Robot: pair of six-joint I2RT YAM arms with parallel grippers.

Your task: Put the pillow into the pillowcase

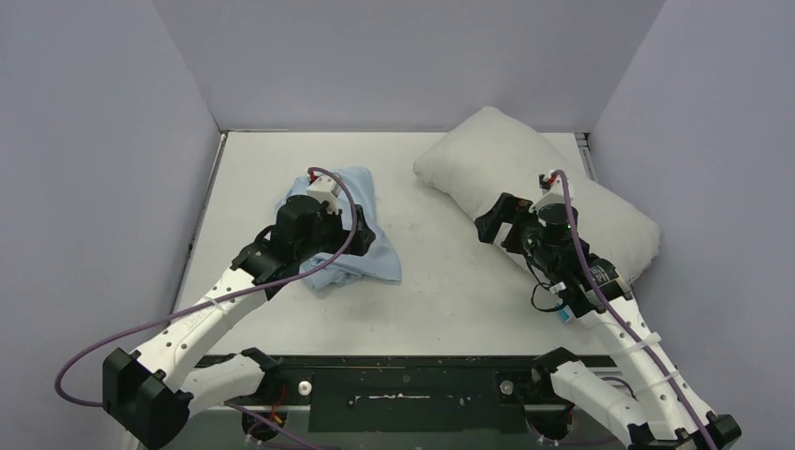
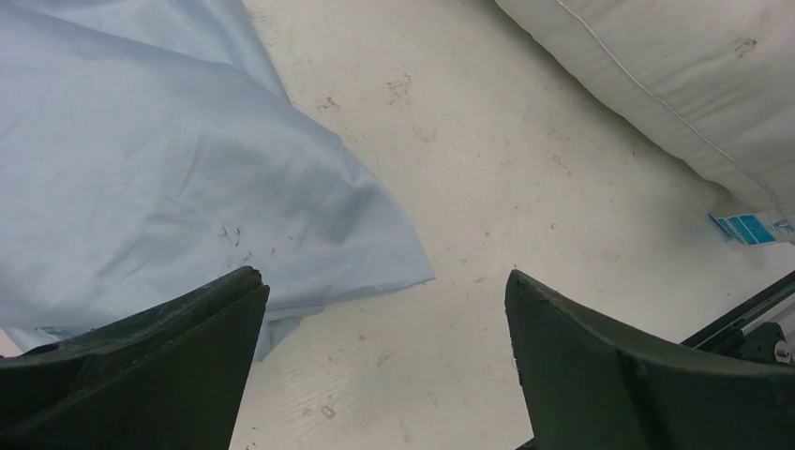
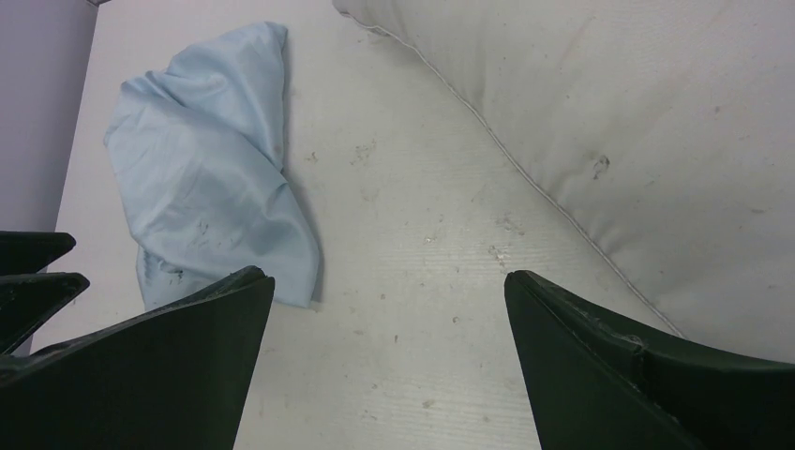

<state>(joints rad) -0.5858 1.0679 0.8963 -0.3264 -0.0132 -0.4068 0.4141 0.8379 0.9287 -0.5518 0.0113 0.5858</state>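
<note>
Next, my right gripper moves next to the near corner point(image 1: 398, 278) point(image 3: 310, 302) of the light blue pillowcase, by the bare middle of the table, and closes on it.
The off-white pillow point(image 1: 473, 155) lies diagonally at the back right of the table. It also shows in the left wrist view point(image 2: 694, 75) and the right wrist view point(image 3: 637, 131). The light blue pillowcase point(image 1: 373, 258) lies crumpled left of centre, apart from the pillow, and shows in both wrist views point(image 2: 141, 159) point(image 3: 206, 178). My left gripper point(image 1: 349, 234) hovers over the pillowcase's right edge, open and empty, with bare table between its jaws point(image 2: 382, 281). My right gripper point(image 1: 495, 220) is open and empty beside the pillow's near edge point(image 3: 389, 278).
Grey walls point(image 1: 112, 141) close the table point(image 1: 431, 281) on the left, back and right. A black rail point(image 1: 403, 384) with the arm bases runs along the near edge. A small blue tag point(image 2: 745, 227) sticks out at the pillow's edge. The left gripper's fingers point(image 3: 33, 272) show at the right wrist view's left edge.
</note>
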